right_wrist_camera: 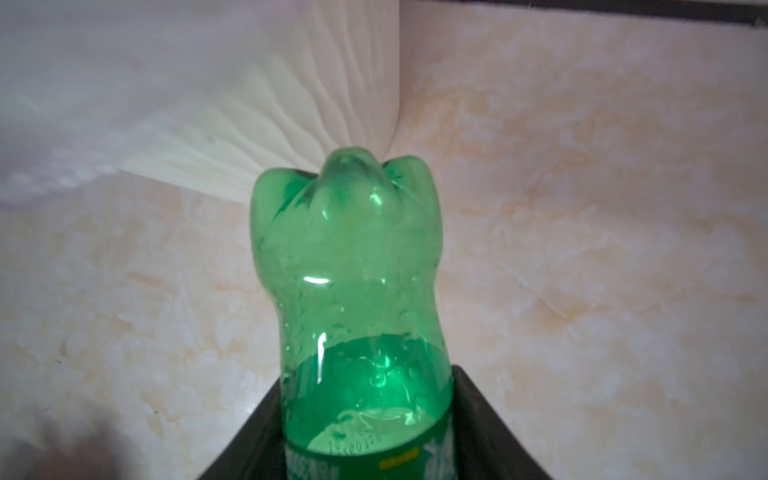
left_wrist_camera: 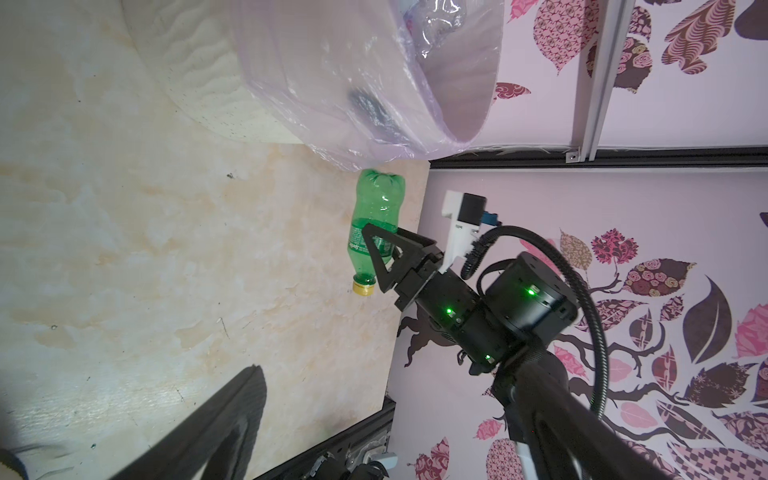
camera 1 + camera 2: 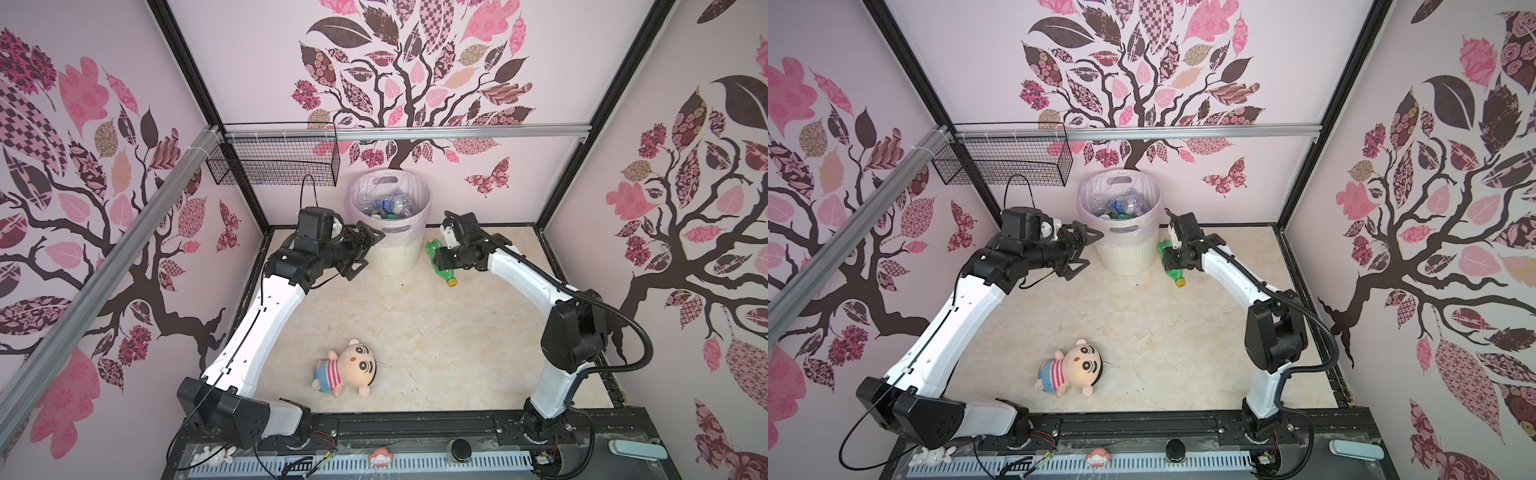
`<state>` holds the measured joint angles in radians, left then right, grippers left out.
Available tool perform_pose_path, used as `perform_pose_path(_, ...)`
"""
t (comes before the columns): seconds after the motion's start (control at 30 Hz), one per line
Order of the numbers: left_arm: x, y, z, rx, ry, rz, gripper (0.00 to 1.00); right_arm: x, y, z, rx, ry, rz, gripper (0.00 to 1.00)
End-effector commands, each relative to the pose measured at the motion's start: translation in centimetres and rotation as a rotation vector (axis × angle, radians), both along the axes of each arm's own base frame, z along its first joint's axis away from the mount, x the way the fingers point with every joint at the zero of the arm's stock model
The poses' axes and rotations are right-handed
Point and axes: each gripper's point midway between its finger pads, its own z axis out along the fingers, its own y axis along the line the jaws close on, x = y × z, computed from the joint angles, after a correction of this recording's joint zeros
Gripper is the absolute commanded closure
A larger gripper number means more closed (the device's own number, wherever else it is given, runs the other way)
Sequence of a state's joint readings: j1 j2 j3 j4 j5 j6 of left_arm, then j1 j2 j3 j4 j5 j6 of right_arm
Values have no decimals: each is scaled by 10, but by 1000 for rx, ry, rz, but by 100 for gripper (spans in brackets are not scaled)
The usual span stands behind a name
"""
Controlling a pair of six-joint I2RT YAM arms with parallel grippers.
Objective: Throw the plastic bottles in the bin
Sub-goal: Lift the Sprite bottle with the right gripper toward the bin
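Note:
Next, my right gripper drops the green plastic bottle in the bin (image 3: 414,201), next to the clear bottle with the blue label.
A green plastic bottle (image 3: 434,248) (image 3: 1163,248) (image 2: 376,208) (image 1: 353,270) with a yellow cap (image 3: 451,282) is held above the floor just right of the bin (image 3: 390,257) (image 3: 1125,259) (image 2: 199,75) (image 1: 332,104). My right gripper (image 3: 440,261) (image 3: 1169,262) (image 2: 380,257) (image 1: 368,415) is shut on its labelled middle, one finger against each side. The cream ribbed bin has a pale pink bag and holds several bottles (image 3: 390,205) (image 3: 1125,205). My left gripper (image 3: 365,252) (image 3: 1086,251) hangs open by the bin's left wall, holding nothing.
A plush doll (image 3: 349,370) (image 3: 1073,370) in a striped shirt lies on the near floor. A black wire-mesh basket (image 3: 274,162) (image 3: 1005,162) hangs on the back rail, left of the bin. Patterned walls close in the left, back and right sides.

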<state>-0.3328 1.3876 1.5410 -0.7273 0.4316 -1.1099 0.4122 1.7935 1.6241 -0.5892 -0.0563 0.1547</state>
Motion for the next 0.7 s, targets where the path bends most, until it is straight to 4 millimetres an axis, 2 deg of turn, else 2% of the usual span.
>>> perform_pose_path(0.0,7,-3,25,-20,-57,-4,3,-8,1,94,94,-185,0,57)
perform_pose_path(0.13,14,-5,35,-18,-73,-7,3,-3,6,166,176,-329,6,57)
perform_pose_path(0.27,19,-8,46,-14,-91,-17,3,5,13,223,264,-436,8,57)
perform_pose_path(0.57,38,-4,70,0,-136,-10,3,32,37,295,429,-585,40,55)
perform_pose_path(0.63,41,-2,67,6,-128,-8,3,34,42,311,469,-624,58,55)
perform_pose_path(0.67,41,0,80,-2,-157,-5,3,35,44,318,487,-646,65,54)
